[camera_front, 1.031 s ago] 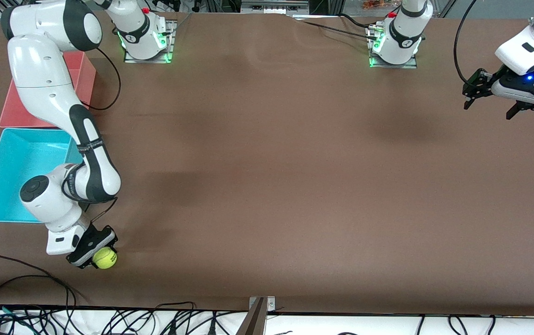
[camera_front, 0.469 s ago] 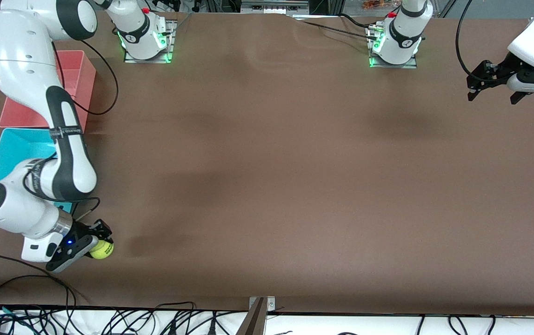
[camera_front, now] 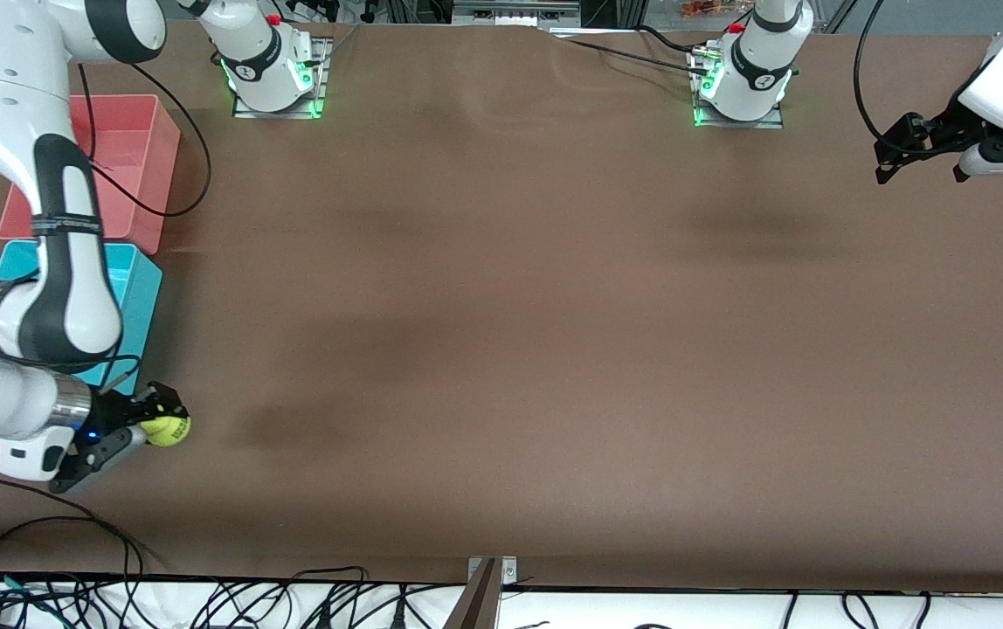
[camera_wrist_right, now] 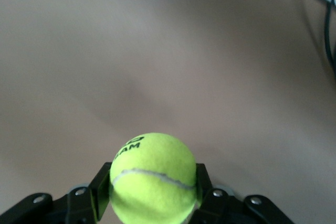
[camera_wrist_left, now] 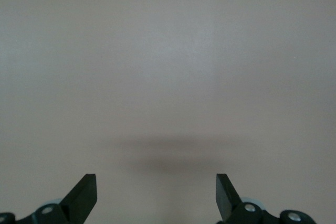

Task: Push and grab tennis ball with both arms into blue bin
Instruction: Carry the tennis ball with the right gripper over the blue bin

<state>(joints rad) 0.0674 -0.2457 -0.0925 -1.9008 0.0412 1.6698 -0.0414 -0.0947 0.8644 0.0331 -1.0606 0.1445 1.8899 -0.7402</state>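
My right gripper is going to release the tennis ball inside the blue bin (camera_front: 74,339). Next, I let it go there near the middle of the bin. The ball is now lifted just outside the bin.
The yellow-green tennis ball (camera_front: 167,430) (camera_wrist_right: 153,178) is clamped between the two black fingers of my right gripper (camera_front: 156,424) (camera_wrist_right: 153,187), lifted over the table just outside the blue bin's corner nearest the front camera. The bright cyan blue bin (camera_front: 136,288) lies mostly under the right arm's forearm, with only one side wall showing. My left gripper (camera_front: 919,153) (camera_wrist_left: 156,195) hangs open and empty over bare table at the left arm's end, where that arm waits.
A pink-red bin (camera_front: 130,140) stands beside the blue bin, farther from the front camera. Black cables (camera_front: 56,542) trail along the table's front edge, with a metal bracket (camera_front: 491,577) at its middle. Both arm bases (camera_front: 274,70) stand at the table's back edge.
The right arm has lifted the ball off the table and carried it toward the blue bin. The left gripper drew up and back toward its end of the table.
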